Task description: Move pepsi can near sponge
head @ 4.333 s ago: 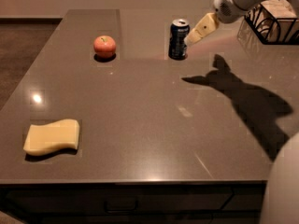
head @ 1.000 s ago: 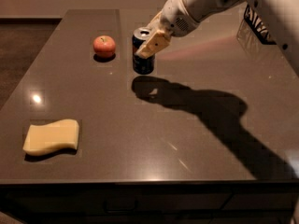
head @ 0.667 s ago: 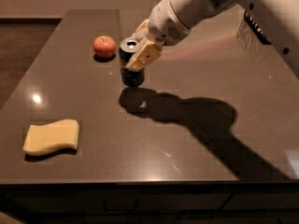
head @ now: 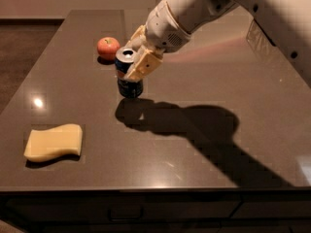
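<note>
Next, the gripper releases the pepsi can, now held tilted above the dark table, beside the pale-yellow sponge (head: 104, 132), between it and the arm's shadow.
The pepsi can (head: 128, 84) is dark navy with a silver top rim. It is held tilted a little above the dark table, left of centre. My gripper (head: 136, 57) is shut on the pepsi can, with its tan fingers (head: 144, 66) clamped on the can's upper part. The white arm reaches in from the upper right. The pale-yellow sponge (head: 53, 142) lies flat at the front left of the table, well apart from the can.
A red-orange apple (head: 108, 47) sits on the table (head: 204, 144) just behind and left of the can. The arm's shadow falls across the middle of the table. A wire rack edge (head: 260, 35) shows at the back right.
My gripper took hold of the can at the back right and carried it left and toward the front, past the apple, closer to the sponge.
</note>
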Available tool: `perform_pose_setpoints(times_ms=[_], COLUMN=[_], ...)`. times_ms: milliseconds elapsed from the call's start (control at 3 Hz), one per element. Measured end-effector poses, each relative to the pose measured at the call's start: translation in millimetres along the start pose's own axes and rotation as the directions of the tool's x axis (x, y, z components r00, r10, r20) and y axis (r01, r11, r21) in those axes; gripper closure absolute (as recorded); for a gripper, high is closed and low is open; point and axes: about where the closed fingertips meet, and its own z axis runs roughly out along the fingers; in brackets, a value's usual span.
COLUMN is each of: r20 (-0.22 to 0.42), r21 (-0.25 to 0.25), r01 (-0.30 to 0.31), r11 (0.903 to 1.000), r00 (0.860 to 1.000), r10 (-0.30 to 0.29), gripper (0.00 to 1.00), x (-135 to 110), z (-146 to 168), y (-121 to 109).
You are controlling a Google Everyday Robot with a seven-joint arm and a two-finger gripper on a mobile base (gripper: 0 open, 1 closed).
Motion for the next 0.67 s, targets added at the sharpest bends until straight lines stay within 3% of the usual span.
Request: perform_pose_setpoints(times_ms=[667], r20=[0.012], r21=[-0.071], r01=[0.003], r11=[0.9975], r00=[1.0], r10=[-0.002], gripper=[1.0], x=[-13.4], z=[17.2], y=[34.2])
